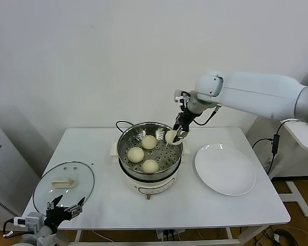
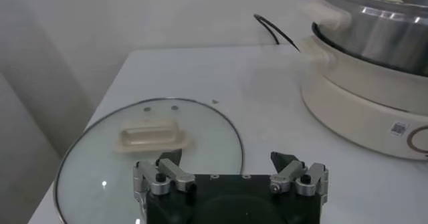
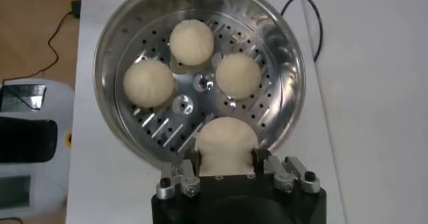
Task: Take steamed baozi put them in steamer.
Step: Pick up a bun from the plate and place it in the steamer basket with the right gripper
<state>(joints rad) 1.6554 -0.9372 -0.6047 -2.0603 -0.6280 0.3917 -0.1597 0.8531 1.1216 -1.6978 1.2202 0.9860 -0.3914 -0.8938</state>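
My right gripper needs to let go of the baozi on the steamer tray's bare side point(image 1: 169, 152) point(image 3: 201, 128) nearest the white plate.
The steel steamer point(image 1: 124, 148) stands mid-table on its cream base. Three pale baozi lie on its perforated tray: one at the back point(image 1: 149, 142), one at the left point(image 1: 135, 154), one at the front point(image 1: 150, 165). In the right wrist view they show as three buns point(image 3: 192, 41) point(image 3: 148, 83) point(image 3: 238, 75). My right gripper point(image 1: 175, 135) is shut on a fourth baozi point(image 1: 171, 136) and holds it just above the steamer's right rim; it also shows in the right wrist view point(image 3: 226, 144). My left gripper point(image 1: 65, 207) is open and empty, low at the front left by the lid.
A glass lid point(image 1: 63, 185) with a cream handle lies at the table's front left, also in the left wrist view point(image 2: 150, 138). A flat white plate point(image 1: 225, 168) lies right of the steamer. A black cord point(image 1: 122, 123) runs behind the steamer.
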